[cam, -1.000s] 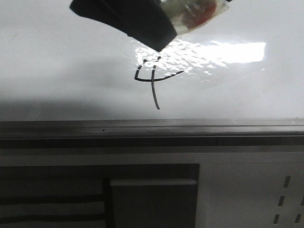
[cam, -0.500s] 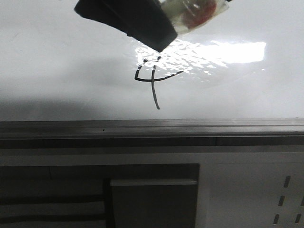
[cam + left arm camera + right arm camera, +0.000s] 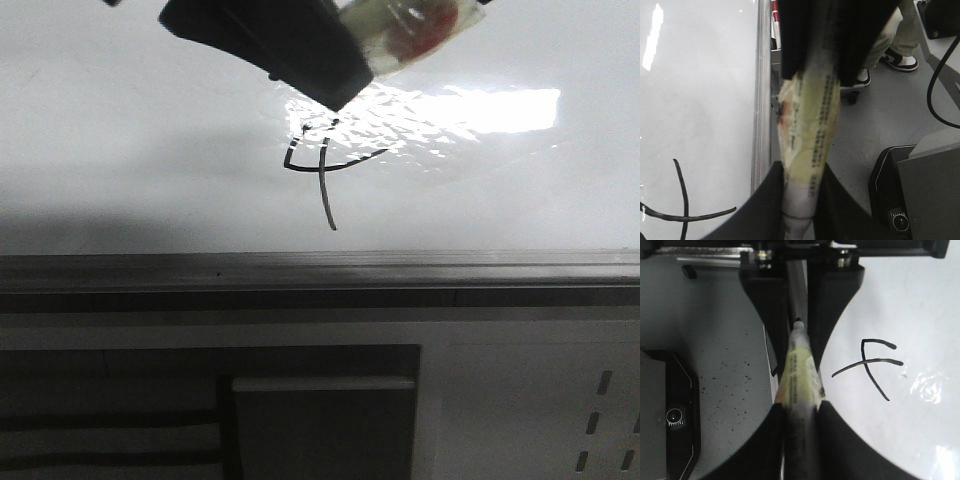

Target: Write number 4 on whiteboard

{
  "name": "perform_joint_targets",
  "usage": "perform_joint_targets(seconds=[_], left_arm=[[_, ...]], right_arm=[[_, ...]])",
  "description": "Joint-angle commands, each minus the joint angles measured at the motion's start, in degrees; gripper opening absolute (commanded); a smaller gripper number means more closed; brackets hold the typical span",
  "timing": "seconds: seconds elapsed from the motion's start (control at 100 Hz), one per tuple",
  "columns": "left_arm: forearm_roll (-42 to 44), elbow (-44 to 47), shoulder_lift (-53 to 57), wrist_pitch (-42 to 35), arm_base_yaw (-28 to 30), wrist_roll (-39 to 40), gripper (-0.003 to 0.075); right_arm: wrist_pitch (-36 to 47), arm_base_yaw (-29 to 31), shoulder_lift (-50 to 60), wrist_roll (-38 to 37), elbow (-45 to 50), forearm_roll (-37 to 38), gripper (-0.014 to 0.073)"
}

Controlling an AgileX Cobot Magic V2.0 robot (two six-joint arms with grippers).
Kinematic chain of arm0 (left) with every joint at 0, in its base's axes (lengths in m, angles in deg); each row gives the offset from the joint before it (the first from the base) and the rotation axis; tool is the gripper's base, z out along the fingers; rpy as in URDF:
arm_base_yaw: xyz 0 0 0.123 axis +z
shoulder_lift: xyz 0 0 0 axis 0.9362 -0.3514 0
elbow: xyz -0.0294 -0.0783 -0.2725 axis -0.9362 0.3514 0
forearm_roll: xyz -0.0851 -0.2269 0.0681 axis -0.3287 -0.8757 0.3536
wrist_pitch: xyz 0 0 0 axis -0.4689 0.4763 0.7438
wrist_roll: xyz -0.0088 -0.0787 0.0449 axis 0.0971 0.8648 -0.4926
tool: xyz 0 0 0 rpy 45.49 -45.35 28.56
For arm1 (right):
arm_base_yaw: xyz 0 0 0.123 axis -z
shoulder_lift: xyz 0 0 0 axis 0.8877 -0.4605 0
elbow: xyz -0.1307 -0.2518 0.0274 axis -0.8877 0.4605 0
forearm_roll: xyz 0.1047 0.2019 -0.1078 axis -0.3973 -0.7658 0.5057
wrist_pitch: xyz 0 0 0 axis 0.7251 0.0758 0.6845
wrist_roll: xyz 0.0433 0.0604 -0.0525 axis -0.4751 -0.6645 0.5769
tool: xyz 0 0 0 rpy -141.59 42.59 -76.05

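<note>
The marker will go down from my left gripper onto the bare whiteboard [image 3: 12, 82], well beside the number 4 and away from the glare.
The number 4 [image 3: 325, 165] is drawn in thin black strokes on the glossy whiteboard [image 3: 120, 150], just below the light glare. It also shows in the left wrist view as the number 4 [image 3: 682, 200] and in the right wrist view as the number 4 [image 3: 870, 365]. A tape-wrapped yellowish marker [image 3: 807, 125] runs between both grippers. My left gripper [image 3: 802, 172] is shut on one end and my right gripper [image 3: 801, 407] is shut on the other. In the front view a black finger [image 3: 290, 45] and the marker [image 3: 410, 30] hang right above the digit.
A grey metal rail [image 3: 320, 270] edges the board at the front. Below it are a white perforated panel [image 3: 600, 400] and a dark recess [image 3: 320, 430]. Beside the board lie grey floor, a black box [image 3: 890, 190], a cable [image 3: 940, 75] and a person's shoes [image 3: 900, 60].
The black finger and marker at the top of the front view have drifted slightly right. The drawn strokes look the same.
</note>
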Motion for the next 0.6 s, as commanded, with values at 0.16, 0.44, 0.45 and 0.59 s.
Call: perform_joint_targets(seconds=[0.16,0.44,0.45,0.59], left_arm=[[-2.05,-1.96,2.34,-1.95,-0.05,1.68,-0.0020],[25.99,-1.96,9.51,-8.26,-0.05,35.76,-0.0020],[26.91,-1.96,10.06,-8.26,-0.05,38.27,-0.0020],[43.60,1.08,15.91,-7.91,-0.05,61.30,-0.0020]], right_arm=[[2.23,1.35,4.47,-0.73,-1.84,-0.70,0.0334],[1.97,6.70,14.64,-14.24,-1.84,9.75,0.0331],[1.97,6.98,15.13,-15.10,-1.84,10.17,0.0331],[0.84,9.18,18.62,-18.14,-1.70,11.56,0.0331]])
